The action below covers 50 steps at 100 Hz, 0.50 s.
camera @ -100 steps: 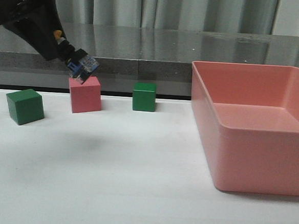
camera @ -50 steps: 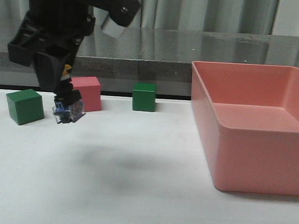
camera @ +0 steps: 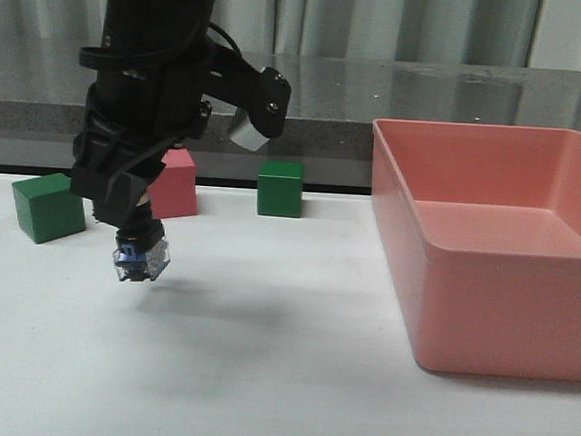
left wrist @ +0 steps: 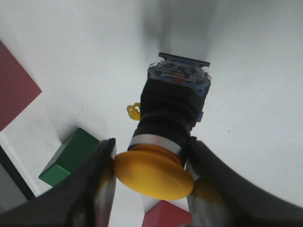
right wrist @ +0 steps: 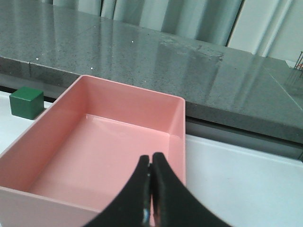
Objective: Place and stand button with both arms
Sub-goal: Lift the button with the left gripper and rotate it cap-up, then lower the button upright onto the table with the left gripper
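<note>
Next, the left gripper stands the button, held a little above the table, on the open white table [camera: 134,293] [left wrist: 182,62] in front of the pink cube.
My left gripper [camera: 136,231] is shut on the button [camera: 141,258] and holds it a little above the white table, clear-and-blue base down and slightly tilted. In the left wrist view the button [left wrist: 171,113] shows its yellow cap, silver collar, black body and blue base, and the left gripper [left wrist: 152,148] clamps it just under the cap. My right gripper [right wrist: 151,163] is shut and empty, hovering in front of the pink bin [right wrist: 132,88]. The right arm is out of the front view.
The pink bin [camera: 402,191] fills the right of the table. A green cube [camera: 48,207], a pink cube [camera: 179,188] and a second green cube [camera: 280,187] stand along the back left. A grey ledge runs behind the table.
My left arm has swung from beside the pink cube toward the front and slightly right, carrying the button lower over the table. The cubes and bin have not moved.
</note>
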Motion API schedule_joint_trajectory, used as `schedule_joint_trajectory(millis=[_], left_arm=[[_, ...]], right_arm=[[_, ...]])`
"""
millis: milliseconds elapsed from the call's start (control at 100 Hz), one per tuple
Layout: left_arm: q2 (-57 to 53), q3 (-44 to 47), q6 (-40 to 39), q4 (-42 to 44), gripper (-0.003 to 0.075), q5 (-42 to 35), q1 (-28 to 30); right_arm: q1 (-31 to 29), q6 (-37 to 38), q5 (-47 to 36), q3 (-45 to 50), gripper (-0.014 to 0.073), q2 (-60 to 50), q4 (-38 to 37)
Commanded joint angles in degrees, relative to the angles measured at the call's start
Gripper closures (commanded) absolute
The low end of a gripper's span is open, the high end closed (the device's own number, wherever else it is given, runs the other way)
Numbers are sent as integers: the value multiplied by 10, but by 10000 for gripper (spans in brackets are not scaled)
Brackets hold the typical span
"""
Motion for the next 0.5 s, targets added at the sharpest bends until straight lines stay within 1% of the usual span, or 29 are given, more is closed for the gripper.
schedule_joint_trajectory(millis=[0,310,490], left_arm=[[-29,-17,-32,35,739,-2,-5],[-27,-17,-38,51,738,-2,-5],[-4,-17,-46,63,738,3,-5]], right_arm=[[-4,-1,-49,-16,651,3,5],[-4,-1,-49,-16,651,3,5],[-4,-1,-49,-16,651,3,5]])
